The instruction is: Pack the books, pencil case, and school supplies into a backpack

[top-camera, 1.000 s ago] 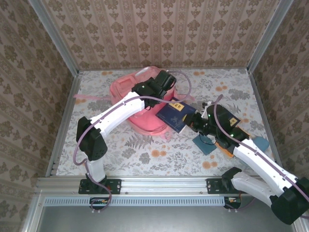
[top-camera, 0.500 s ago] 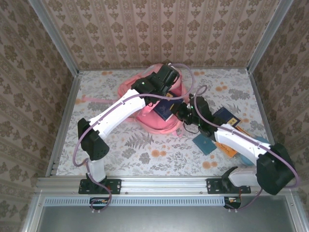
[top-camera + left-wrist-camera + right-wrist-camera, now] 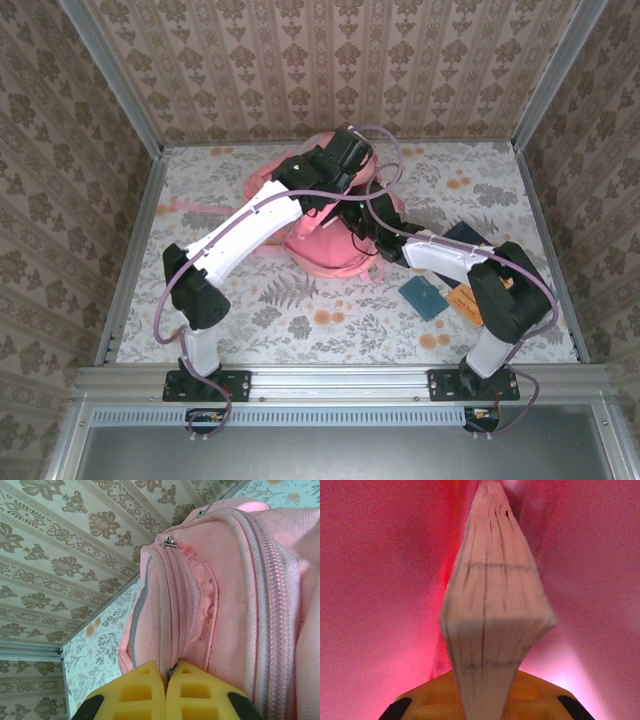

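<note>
The left gripper I have will release the backpack's fabric edge above the table (image 3: 274, 226), between the trailing pink strap and the backpack's opening.
The salmon-pink backpack (image 3: 300, 245) lies at the middle back of the table. My left gripper (image 3: 345, 165) is above its top and is shut on the fabric edge beside the zipper (image 3: 167, 672). My right gripper (image 3: 362, 222) reaches into the backpack's opening from the right, shut on a book. That book's pale page edges (image 3: 490, 605) stand upright inside the pink lining (image 3: 380, 580). A small teal book (image 3: 424, 297), a thin orange book (image 3: 466, 302) and a dark navy book (image 3: 468, 238) lie on the table to the right. The pencil case is hidden.
Patterned walls close the table at the back and on both sides. A pink strap (image 3: 178, 203) trails to the left of the backpack. The right arm's elbow (image 3: 510, 285) hangs over the books at the right. A metal rail (image 3: 320, 380) runs along the near edge.
My right gripper has carried the navy book left and into the backpack, where it is now out of sight from above. My left gripper has shifted back and up with the backpack's edge.
</note>
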Tool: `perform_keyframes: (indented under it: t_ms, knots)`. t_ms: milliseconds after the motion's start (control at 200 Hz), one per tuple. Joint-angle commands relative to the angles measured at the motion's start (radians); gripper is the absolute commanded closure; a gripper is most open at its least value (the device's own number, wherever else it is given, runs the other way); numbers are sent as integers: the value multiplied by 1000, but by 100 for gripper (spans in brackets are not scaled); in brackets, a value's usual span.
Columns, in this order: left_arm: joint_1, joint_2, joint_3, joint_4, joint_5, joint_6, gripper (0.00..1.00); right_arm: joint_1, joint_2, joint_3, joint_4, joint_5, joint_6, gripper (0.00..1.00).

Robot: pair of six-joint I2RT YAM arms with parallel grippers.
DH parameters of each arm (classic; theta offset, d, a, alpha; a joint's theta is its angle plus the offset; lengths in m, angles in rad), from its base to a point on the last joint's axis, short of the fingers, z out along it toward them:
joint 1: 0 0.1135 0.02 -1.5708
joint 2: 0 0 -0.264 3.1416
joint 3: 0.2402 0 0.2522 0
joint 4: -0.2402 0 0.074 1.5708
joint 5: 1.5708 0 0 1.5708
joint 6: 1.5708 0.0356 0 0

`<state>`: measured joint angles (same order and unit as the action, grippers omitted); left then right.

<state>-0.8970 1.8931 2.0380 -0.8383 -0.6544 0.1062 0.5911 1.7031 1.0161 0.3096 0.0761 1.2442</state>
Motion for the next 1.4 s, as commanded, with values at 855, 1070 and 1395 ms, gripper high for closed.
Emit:
perform_keyframes:
  t_ms: [855,1070,1395]
  knots:
    - [84,-22,-26,40,6,-123,100,-7,-172,-81,-147,-316,305,52]
    - [125,-63,-163,72,-28,-114,100,-3,-305,-128,-350,-308,161,62]
    - [167,-295,-562,146,226,-221,94,-206,-398,-104,-790,-140,-273,33]
